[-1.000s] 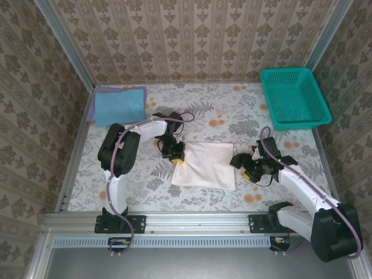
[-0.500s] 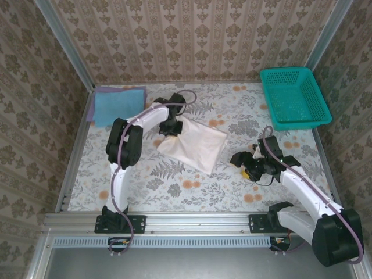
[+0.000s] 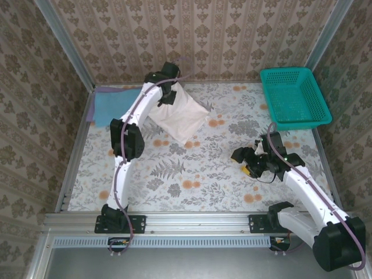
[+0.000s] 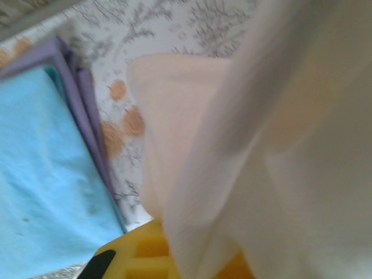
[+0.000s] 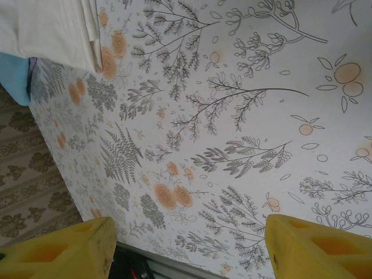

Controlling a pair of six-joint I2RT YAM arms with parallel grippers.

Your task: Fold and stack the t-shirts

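Observation:
Next, I let go of the off-white t-shirt with my left gripper on top of the folded light blue t-shirt [image 3: 118,108] [image 4: 29,180].
The folded off-white t-shirt [image 3: 180,119] hangs tilted over the back-left part of the table, its lower corner toward the centre. My left gripper [image 3: 168,95] is shut on its upper edge. In the left wrist view the cloth [image 4: 267,145] drapes over the yellow fingers [image 4: 139,256]. The light blue t-shirt [image 3: 118,105] lies folded flat in the back-left corner, just left of the held shirt, and appears in the left wrist view [image 4: 40,186]. My right gripper [image 3: 249,163] hovers open over bare table at the right, its yellow fingers [image 5: 64,253] wide apart with nothing between them.
A teal mesh basket [image 3: 294,97] stands at the back right. A purple layer [image 4: 81,110] peeks out from under the blue shirt's edge. Patterned walls and metal rails close in the floral table [image 3: 197,174] on three sides.
My left gripper has carried the off-white shirt from the table's middle up and back-left, toward the blue shirt. The right gripper has stayed nearly in place, still open.

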